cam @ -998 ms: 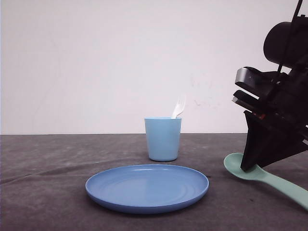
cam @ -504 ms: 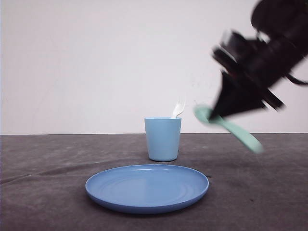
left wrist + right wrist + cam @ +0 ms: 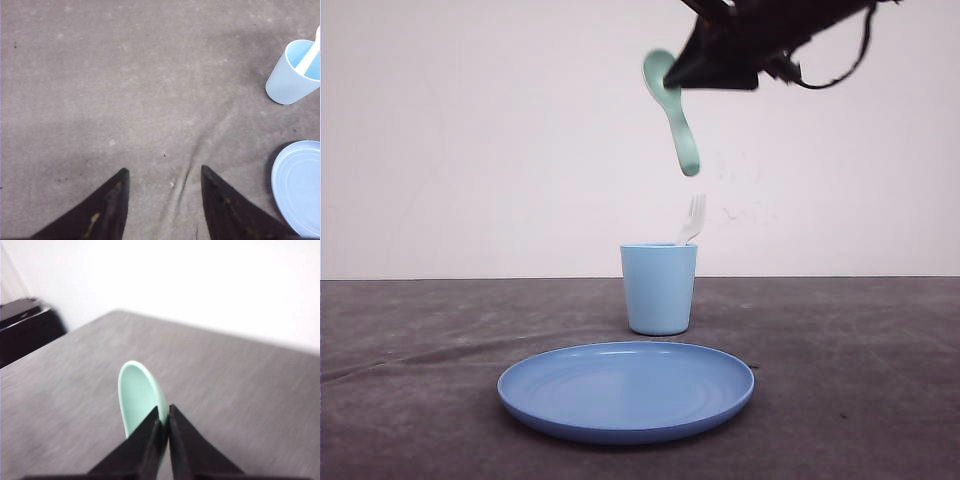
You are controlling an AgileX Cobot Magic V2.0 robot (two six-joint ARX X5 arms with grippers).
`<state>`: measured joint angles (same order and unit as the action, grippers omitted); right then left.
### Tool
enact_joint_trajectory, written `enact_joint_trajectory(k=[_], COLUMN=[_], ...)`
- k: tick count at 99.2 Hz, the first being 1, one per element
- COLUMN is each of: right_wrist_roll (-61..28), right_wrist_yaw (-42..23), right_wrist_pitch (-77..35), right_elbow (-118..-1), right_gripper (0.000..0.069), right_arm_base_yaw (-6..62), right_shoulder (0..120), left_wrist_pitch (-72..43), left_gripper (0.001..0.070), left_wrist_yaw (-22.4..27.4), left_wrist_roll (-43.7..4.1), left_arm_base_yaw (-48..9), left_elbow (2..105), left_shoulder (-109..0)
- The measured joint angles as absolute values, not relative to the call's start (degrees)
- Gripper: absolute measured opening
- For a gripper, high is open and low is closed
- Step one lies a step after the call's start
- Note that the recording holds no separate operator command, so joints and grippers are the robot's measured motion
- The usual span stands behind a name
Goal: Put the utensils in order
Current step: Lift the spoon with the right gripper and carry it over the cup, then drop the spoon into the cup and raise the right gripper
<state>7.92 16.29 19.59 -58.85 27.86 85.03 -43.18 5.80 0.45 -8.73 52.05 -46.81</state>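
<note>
Next, I release the mint-green spoon inside the light blue cup (image 3: 647, 251), beside the white fork, with my right gripper.
High above the table, my right gripper (image 3: 672, 78) is shut on the mint-green spoon (image 3: 676, 115), gripping it near the bowl while the handle hangs down above the light blue cup (image 3: 659, 288). From the right wrist, the spoon's bowl (image 3: 140, 397) sticks out past the closed fingertips (image 3: 163, 412). The white fork (image 3: 692, 220) stands in the cup, tines up. My left gripper (image 3: 163, 172) is open over bare grey cloth, with the cup (image 3: 294, 72) and fork handle (image 3: 312, 50) off to one side.
A round blue plate (image 3: 626, 388) lies on the grey cloth in front of the cup, and its rim (image 3: 299, 185) shows by the left gripper. A white wall stands behind the table. A dark object (image 3: 25, 327) sits at the table's far edge.
My right gripper has lifted the spoon off the cloth at the right and carried it up and to the left, ending high above the cup. The spoon's handle now hangs down.
</note>
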Motion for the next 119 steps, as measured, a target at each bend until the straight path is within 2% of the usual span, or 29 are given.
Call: enact_joint_trajectory(k=[9, 48, 76, 104, 111, 119], right_wrist_roll=[4.4, -0.05, -0.21, -0.21, -0.23, -0.23], right_wrist_yaw=[13.21, 11.94, 11.94, 11.79, 11.79, 11.79], right_wrist_pitch=[23.99, 38.83, 37.87, 34.11, 33.28, 32.77], right_elbow=[-58.85, -58.85, -58.85, -58.83, -58.83, -58.83], right_gripper=[0.0018, 0.0018, 0.0018, 0.002, 0.0053, 0.0162], right_arm_base_yaw=[29.21, 30.33, 30.39, 30.44, 30.44, 30.44], right_shoulder=[85.69, 97.91, 105.19, 105.56, 105.56, 105.56], left_wrist_pitch=[-43.2, -43.24, -44.91, -45.65, -45.63, -45.65], left_gripper=[0.0267, 0.0267, 0.0267, 0.0267, 0.0267, 0.0267], left_wrist_yaw=[5.82, 5.8, 5.8, 5.82, 5.8, 5.82], left_wrist_roll=[0.45, 0.45, 0.45, 0.45, 0.45, 0.45], left_arm_base_yaw=[-8.73, -8.73, -8.73, -8.73, -8.73, -8.73], left_elbow=[52.05, 52.05, 52.05, 52.05, 52.05, 52.05], left_shoulder=[-46.81, -46.81, -46.81, -46.81, -46.81, -46.81])
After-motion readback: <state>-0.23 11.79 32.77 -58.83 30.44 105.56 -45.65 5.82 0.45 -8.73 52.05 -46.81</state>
